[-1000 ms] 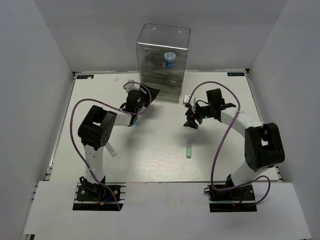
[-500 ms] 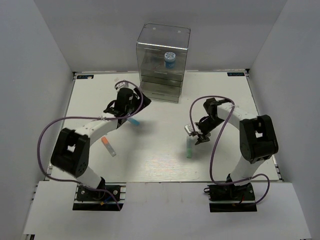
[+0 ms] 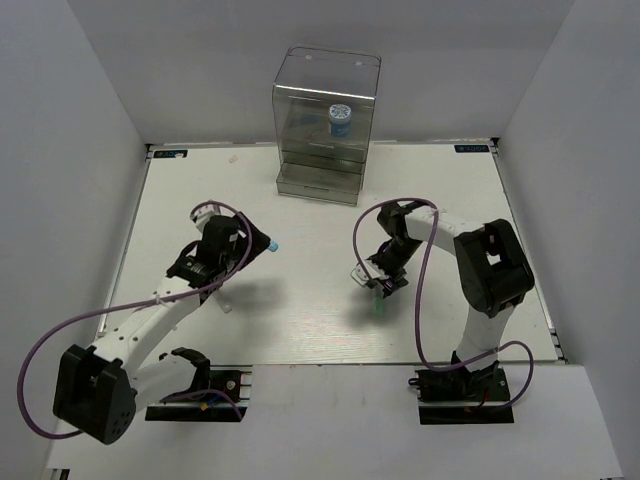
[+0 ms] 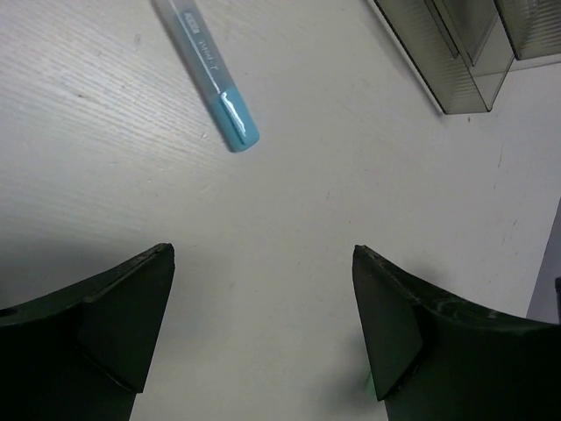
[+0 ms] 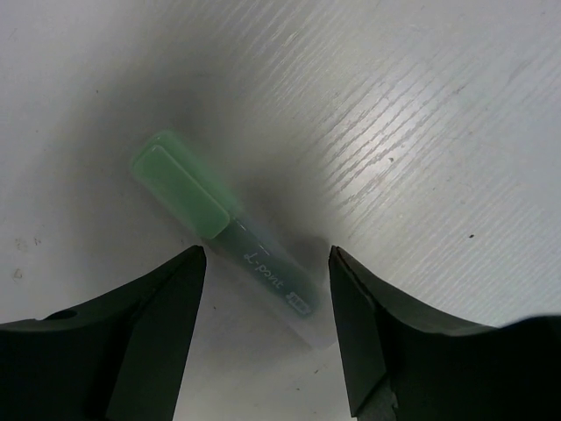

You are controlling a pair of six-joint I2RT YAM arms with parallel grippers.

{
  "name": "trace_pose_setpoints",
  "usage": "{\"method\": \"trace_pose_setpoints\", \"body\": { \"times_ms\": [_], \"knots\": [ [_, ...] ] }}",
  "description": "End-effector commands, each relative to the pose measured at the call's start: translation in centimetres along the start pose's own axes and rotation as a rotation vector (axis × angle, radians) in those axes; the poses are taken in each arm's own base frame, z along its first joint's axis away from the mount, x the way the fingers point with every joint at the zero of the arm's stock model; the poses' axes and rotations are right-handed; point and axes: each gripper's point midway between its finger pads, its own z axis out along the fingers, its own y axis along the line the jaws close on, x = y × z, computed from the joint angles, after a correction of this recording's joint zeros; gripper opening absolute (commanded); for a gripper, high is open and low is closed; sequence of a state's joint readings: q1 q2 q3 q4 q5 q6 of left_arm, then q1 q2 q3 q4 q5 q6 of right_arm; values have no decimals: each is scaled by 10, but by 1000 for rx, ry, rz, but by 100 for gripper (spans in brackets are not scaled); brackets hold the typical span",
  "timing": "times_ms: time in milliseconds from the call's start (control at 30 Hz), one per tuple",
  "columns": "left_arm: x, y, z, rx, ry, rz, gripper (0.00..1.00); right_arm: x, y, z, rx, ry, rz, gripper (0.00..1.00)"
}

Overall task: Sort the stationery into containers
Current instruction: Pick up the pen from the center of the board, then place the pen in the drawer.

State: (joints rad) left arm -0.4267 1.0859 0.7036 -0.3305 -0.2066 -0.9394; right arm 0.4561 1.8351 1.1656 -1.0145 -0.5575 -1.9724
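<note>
Next, I will return my left gripper to the marker under my left arm and close on that marker's white end (image 3: 222, 300).
A green marker (image 5: 219, 230) lies on the table, and its green tip also shows in the top view (image 3: 379, 306). My right gripper (image 5: 267, 267) is open and low over it, one finger on each side of the clear barrel end. My right gripper shows in the top view (image 3: 378, 284) too. A white marker with a blue cap (image 4: 213, 83) lies ahead of my open, empty left gripper (image 4: 261, 267). Its cap peeks out beside the left gripper (image 3: 245, 248) in the top view (image 3: 272, 245). The clear drawer unit (image 3: 325, 130) stands at the back and holds the blue-white pot (image 3: 340, 120).
The base of the drawer unit shows at the top right of the left wrist view (image 4: 456, 53). White walls enclose the table on three sides. My left arm lies across the near-left table; a white marker end (image 3: 226, 304) shows under it.
My left gripper has pulled back from the drawer unit toward the near left, past the blue-capped marker. My right gripper has come down and back over the green marker.
</note>
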Motion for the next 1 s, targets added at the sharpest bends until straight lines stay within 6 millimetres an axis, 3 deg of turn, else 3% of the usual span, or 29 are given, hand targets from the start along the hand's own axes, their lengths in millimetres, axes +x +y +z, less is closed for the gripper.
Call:
{"method": "trace_pose_setpoints", "body": {
  "times_ms": [0, 233, 267, 300, 400, 500, 633, 667, 733, 767, 800, 833, 867, 967],
  "knots": [
    [0, 23, -16, -69, -25, -56, 93, 4, -23, 1, -55, 54, -528, 64],
    [0, 48, -37, -171, -49, -146, 99, 18, -11, 12, -119, 87, -449, 50],
    [3, 52, -38, -188, -38, -140, 99, 18, -12, 11, -116, 86, -432, 46],
    [3, 57, -41, -216, -37, -142, 99, 14, -13, 12, -105, 68, -414, 33],
    [5, 67, -42, -270, -31, -125, 99, 3, -33, 5, -21, 19, -239, 13],
    [10, 86, -41, -382, -11, -85, 99, -7, -84, -18, 143, -29, -42, 2],
    [16, 104, -42, -501, 33, -19, 99, -15, -153, -60, 390, -41, 155, 0],
    [20, 108, -38, -535, 54, -5, 99, -19, -188, -85, 512, -24, 106, 0],
    [24, 116, -34, -576, 77, 13, 99, -14, -209, -99, 600, -24, 207, 0],
    [25, 119, -30, -600, 87, 39, 99, -23, -229, -120, 680, -40, 239, 0],
    [27, 122, -29, -611, 98, 53, 99, -21, -237, -130, 716, -27, 247, 0],
    [26, 119, -25, -602, 92, 49, 99, -10, -247, -129, 744, -17, 294, 0],
    [26, 119, -23, -599, 96, 67, 99, -16, -266, -155, 822, 0, 268, 0],
    [27, 120, -17, -606, 110, 96, 99, -1, -291, -168, 895, 58, 303, 0]
  ]
}}
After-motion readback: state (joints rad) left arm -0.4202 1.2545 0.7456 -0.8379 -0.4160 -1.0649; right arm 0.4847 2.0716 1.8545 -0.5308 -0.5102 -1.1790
